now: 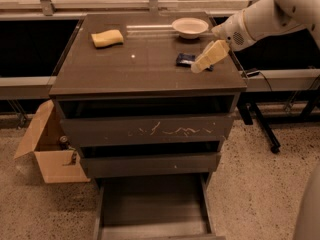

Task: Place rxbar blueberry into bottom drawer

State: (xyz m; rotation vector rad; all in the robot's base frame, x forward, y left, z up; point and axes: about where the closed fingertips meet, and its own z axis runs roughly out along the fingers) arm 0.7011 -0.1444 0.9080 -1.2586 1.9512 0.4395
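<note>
Next, I close my gripper around the middle of the rxbar blueberry [196,62], the dark blue bar that lies in front of the white bowl.
The rxbar blueberry [185,59], a dark blue flat bar, lies on the cabinet top [125,64] near its right side. My gripper [200,66] comes in from the upper right on a white arm and hangs just over the bar's right end, covering part of it. The bottom drawer [150,204] is pulled out at the foot of the cabinet and its flat floor is bare.
A yellow sponge [107,38] lies at the back left of the top. A white bowl [189,27] stands at the back right. The scratched top drawer front [145,130] and middle drawer [150,163] are slightly out. An open cardboard box [47,151] sits on the floor left.
</note>
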